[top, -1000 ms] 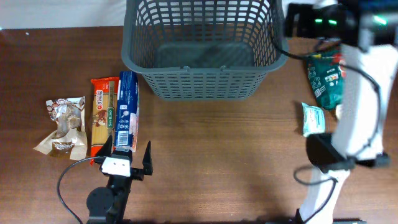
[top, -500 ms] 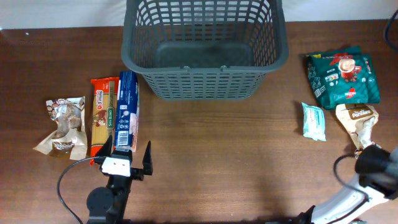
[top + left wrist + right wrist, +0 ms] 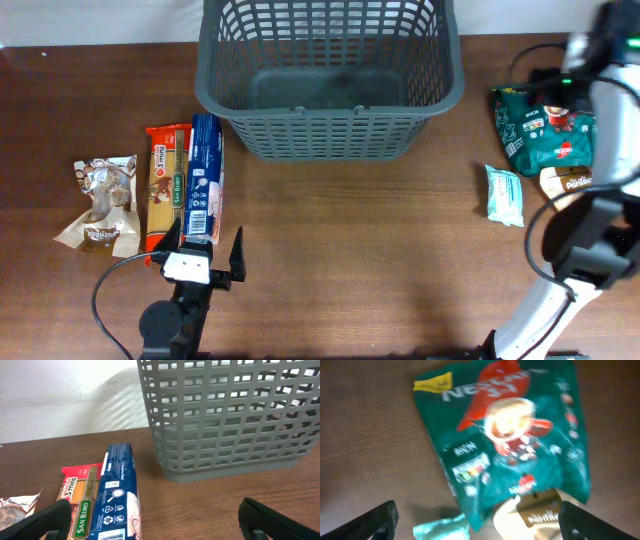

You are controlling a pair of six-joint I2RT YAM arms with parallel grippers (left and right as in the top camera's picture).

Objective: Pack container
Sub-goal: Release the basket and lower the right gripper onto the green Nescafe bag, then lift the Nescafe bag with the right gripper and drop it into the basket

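Note:
Next, I move my right gripper to the middle of the green Nescafé bag (image 3: 549, 124) (image 3: 492, 440), beside the mug printed on it, and close it there.
The container (image 3: 330, 135) is a dark grey lattice basket at the table's back centre, with nothing visible inside; it also shows in the left wrist view (image 3: 225, 425). My left gripper (image 3: 204, 246) rests open and empty near the front edge, just in front of a blue packet (image 3: 206, 175) and a San Remo pasta packet (image 3: 166, 190). My right gripper (image 3: 480, 527) is open and empty. It hovers above a green Nescafé bag (image 3: 510, 435), a small teal packet (image 3: 442, 527) and a beige packet (image 3: 540, 515). The right wrist view is blurred.
A brown and white snack packet (image 3: 102, 205) lies far left. The green bag (image 3: 550, 130), teal packet (image 3: 505, 193) and beige packet (image 3: 570, 183) lie at the right. The white right arm (image 3: 600, 150) stretches over the right edge. Bare wood lies in front of the basket.
The right arm swung from near the basket's right corner out to the right, and now stands raised over the green bag. The left arm and all packets have not moved.

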